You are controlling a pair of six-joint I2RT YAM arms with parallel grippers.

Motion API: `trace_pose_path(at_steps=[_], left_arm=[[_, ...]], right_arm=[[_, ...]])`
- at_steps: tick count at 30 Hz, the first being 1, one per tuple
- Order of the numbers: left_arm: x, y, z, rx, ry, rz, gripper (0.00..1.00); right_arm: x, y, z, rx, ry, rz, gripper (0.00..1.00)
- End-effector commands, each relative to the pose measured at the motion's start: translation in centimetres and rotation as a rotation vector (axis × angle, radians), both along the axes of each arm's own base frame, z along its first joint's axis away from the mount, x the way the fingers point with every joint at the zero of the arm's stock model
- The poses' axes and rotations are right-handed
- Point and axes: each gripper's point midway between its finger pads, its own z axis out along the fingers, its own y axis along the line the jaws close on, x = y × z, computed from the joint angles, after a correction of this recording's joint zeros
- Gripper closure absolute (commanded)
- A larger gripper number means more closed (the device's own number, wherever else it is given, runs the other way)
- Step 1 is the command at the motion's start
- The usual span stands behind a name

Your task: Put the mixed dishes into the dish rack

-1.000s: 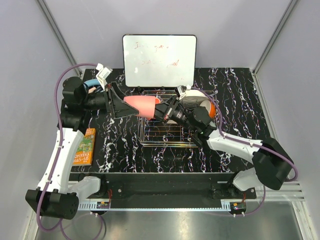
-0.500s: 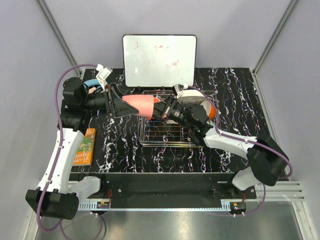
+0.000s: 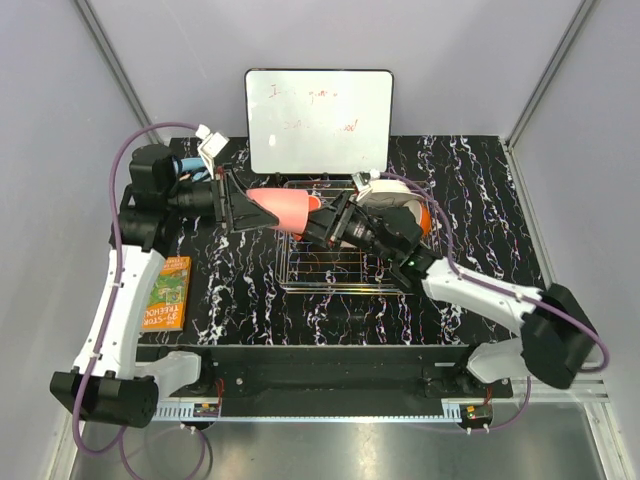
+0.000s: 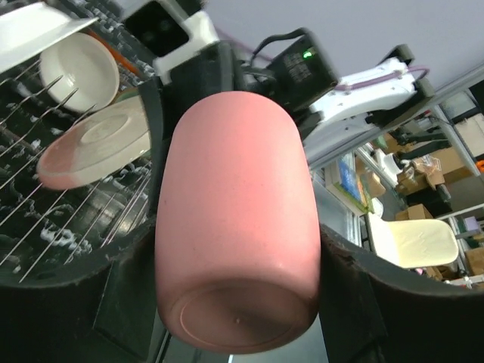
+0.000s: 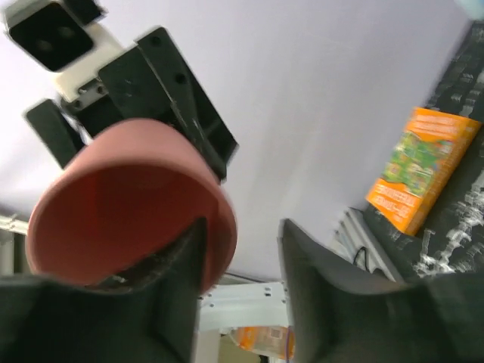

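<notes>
Next, I set the small pink cup with my left gripper in the dish rack's front corner [image 3: 308, 270] nearest the orange book.
The small pink cup [image 3: 282, 210] hangs on its side in the air over the left end of the dish rack [image 3: 335, 285]. My left gripper [image 3: 255, 207] is shut on the cup's body near its base [image 4: 234, 219], a finger pressed against each side. My right gripper [image 3: 318, 222] is open at the cup's mouth [image 5: 128, 197]. One finger [image 5: 178, 272] sits inside the rim and the other [image 5: 318, 265] stands apart from it. In the rack [image 4: 45, 219] lie a pink-edged plate [image 4: 94, 144] and the orange bowl [image 4: 79, 68] with its white inside.
A whiteboard [image 3: 318, 120] stands behind the rack. An orange book [image 3: 168, 292] lies at the table's left front, also in the right wrist view [image 5: 423, 166]. Light-blue headphones [image 3: 185, 165] sit behind the left arm. The orange bowl [image 3: 420, 215] is at the rack's right end.
My left gripper has closed onto the pink cup. My right gripper, which was shut on the cup's rim, has opened its jaws. The cup has stayed in place.
</notes>
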Motion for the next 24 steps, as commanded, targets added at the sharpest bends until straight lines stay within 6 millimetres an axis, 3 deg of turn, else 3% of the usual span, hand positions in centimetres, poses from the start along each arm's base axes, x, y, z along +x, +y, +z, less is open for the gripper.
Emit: trace_pose_path(at_steps=[1, 3, 4, 5, 6, 7, 10, 11, 15, 17, 24], left_arm=[[1.1, 1.0, -0.7, 0.15, -0.086, 0.074, 1.0], [2.3, 1.7, -1.4, 0.217, -0.102, 0.148, 1.0], [2.9, 2.0, -2.2, 0.254, -0.093, 0.17, 1.0], [3.2, 2.1, -2.5, 0.279, -0.091, 0.183, 1.0], [4.4, 2.6, -3.5, 0.342, -0.085, 0.243, 1.0], [4.7, 2.7, -4.8, 0.39, -0.06, 0.242, 1.0], [5.7, 2.1, -8.1, 0.547, -0.071, 0.247, 1.0], [5.3, 1.0, -9.0, 0.581, -0.08, 0.212, 1.0], [7.3, -0.5, -12.2, 0.718, -0.085, 0.2, 1.0], [8.3, -1.1, -12.6, 0.772, -0.123, 0.208, 1.0], [10.8, -2.3, -16.8, 0.923, -0.146, 0.201, 1.0]], right_arm=[[-0.7, -3.0, 1.6, -0.199, -0.127, -0.11, 0.35], [-0.6, -5.4, 0.1, -0.349, -0.115, -0.197, 0.19], [-0.2, -6.6, -0.5, -0.416, -0.1, -0.247, 0.16], [-0.2, -9.2, -1.8, -0.549, -0.065, -0.32, 0.11], [-0.1, -10.8, -1.9, -0.59, -0.064, -0.379, 0.08], [-0.2, -12.0, -1.5, -0.602, -0.072, -0.421, 0.06], [-1.5, -17.7, 1.9, -0.557, -0.147, -0.602, 0.02], [-1.8, -18.5, 2.4, -0.565, -0.172, -0.623, 0.01], [-2.8, -20.5, 3.7, -0.563, -0.215, -0.66, 0.08], [-3.1, -21.0, 3.5, -0.568, -0.216, -0.664, 0.09], [-4.1, -22.2, 2.8, -0.554, -0.206, -0.675, 0.11]])
